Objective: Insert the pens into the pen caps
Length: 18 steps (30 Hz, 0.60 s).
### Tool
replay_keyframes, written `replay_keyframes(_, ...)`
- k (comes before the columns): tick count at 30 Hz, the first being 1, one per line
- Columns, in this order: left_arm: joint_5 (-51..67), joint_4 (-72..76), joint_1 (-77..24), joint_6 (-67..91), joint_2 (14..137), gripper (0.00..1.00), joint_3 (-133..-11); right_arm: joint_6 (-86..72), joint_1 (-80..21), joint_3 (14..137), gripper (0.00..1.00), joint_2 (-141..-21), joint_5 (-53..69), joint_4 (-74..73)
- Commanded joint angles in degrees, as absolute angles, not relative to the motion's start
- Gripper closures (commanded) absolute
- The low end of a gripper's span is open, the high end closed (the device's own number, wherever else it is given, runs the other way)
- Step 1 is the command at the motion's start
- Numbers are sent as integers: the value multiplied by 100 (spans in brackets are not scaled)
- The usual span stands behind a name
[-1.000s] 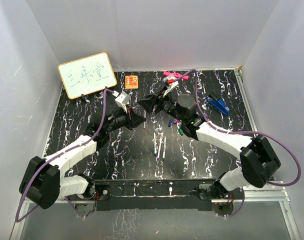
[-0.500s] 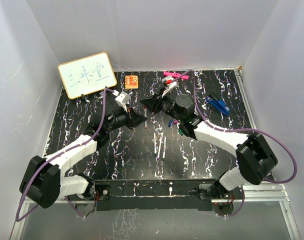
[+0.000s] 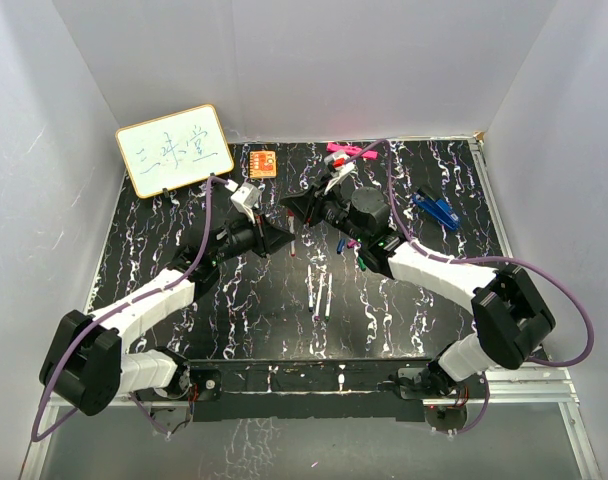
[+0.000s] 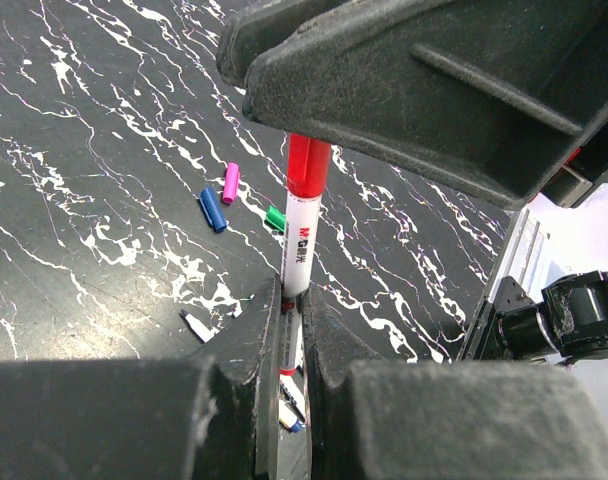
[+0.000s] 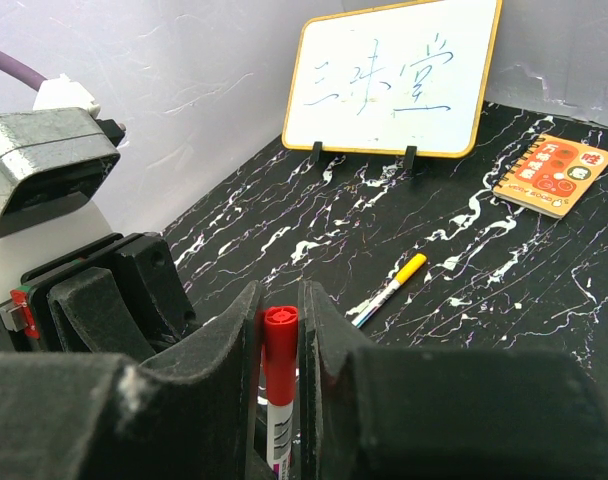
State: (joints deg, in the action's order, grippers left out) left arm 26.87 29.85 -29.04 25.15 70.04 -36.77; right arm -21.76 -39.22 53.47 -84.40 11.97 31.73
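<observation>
My left gripper releases the white pen with the red cap next on the marbled table (image 3: 254,232), before the orange booklet.
A white pen with a red cap (image 4: 307,165) stands between both grippers above the table. My left gripper (image 4: 292,300) is shut on its white barrel (image 4: 296,250). My right gripper (image 5: 280,325) is shut on the red cap (image 5: 279,345) at the pen's other end. In the top view the two grippers meet at the table's middle, left (image 3: 276,236) and right (image 3: 298,206). Loose blue (image 4: 212,209), purple (image 4: 230,182) and green (image 4: 275,217) caps lie on the table. Three uncapped pens (image 3: 319,290) lie side by side nearer the bases. A pen with a yellow cap (image 5: 389,290) lies beyond the right gripper.
A whiteboard (image 3: 174,150) stands at the back left, with an orange booklet (image 3: 263,162) beside it. A pink marker (image 3: 344,150) lies at the back edge and a blue object (image 3: 436,210) at the right. White walls enclose the black marbled table (image 3: 184,330).
The right gripper has shifted slightly left to the pen's end and its jaws have closed on the red cap. The left gripper stays shut on the barrel.
</observation>
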Motion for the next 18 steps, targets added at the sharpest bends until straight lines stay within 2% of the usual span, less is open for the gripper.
replay_keyframes(1, 2473, 3666, -2812, 2621, 6853, 100, -4120, -2030, -3911, 5394, 100, -8563, 1360, 2940)
replay_keyframes(9, 2493, 3867, -2608, 2771, 6877, 100, -4339, -2053, -3922, 5127, 100, -8745, 1435, 2666)
replay_keyframes(15, 2573, 3225, -2602, 2568, 7112, 100, -4505, -2077, -3922, 5350, 100, -8861, 959, 2699)
replay_keyframes(16, 2549, 2995, -2606, 2475, 7142, 100, -4545, -2050, -3917, 5431, 96, -8882, 841, 2725)
replay_keyframes(18, 2523, 2491, -2610, 2331, 7223, 100, -4607, -1971, -3911, 5627, 78, -8911, 593, 2782)
